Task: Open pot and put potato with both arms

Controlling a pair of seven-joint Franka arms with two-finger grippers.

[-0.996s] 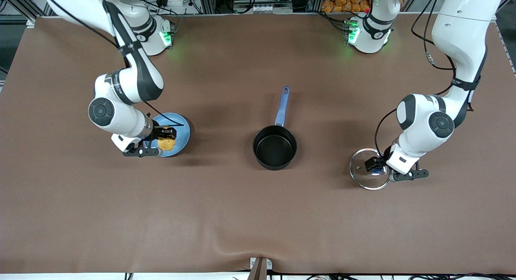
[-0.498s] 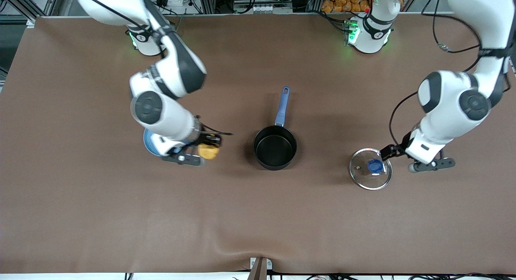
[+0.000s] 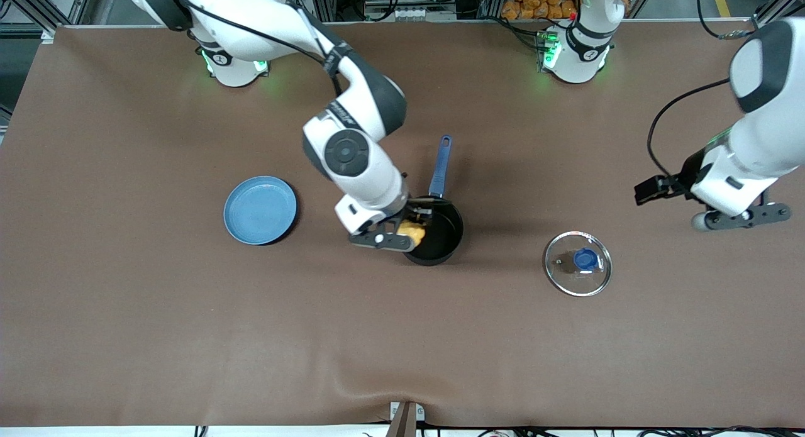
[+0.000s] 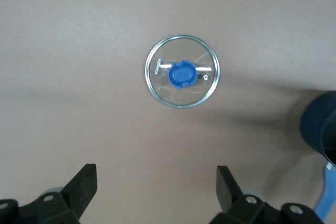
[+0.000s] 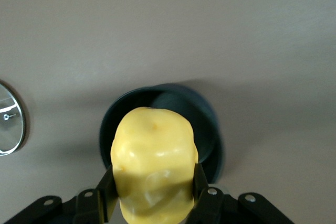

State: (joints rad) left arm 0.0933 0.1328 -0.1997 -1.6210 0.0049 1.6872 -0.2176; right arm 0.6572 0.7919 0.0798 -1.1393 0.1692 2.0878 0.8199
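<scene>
Next, my right gripper releases the yellow potato on the bottom of the black pot [image 3: 434, 232] [image 5: 156, 146], placing it slightly toward the pot's blue handle. The potato is now held over the pot's rim.
The black pot [image 3: 440, 236] with its blue handle [image 3: 441, 165] stands open mid-table; it also shows in the right wrist view [image 5: 210, 129]. My right gripper [image 3: 416, 226] is shut on the yellow potato [image 3: 412, 231] and holds it over the pot's rim toward the right arm's end; the potato [image 5: 154, 161] fills the lower middle of the right wrist view. The glass lid [image 3: 578, 263] with its blue knob lies flat on the table toward the left arm's end, also in the left wrist view [image 4: 182, 78]. My left gripper [image 3: 654, 190] is open, empty, raised above the table beside the lid.
A flat light-blue plate [image 3: 260, 210] lies bare toward the right arm's end. The pot's edge [image 4: 321, 127] shows in the left wrist view. Brown cloth covers the table.
My right gripper carried the potato from the plate to over the pot's rim. My left gripper rose and moved away from the lid.
</scene>
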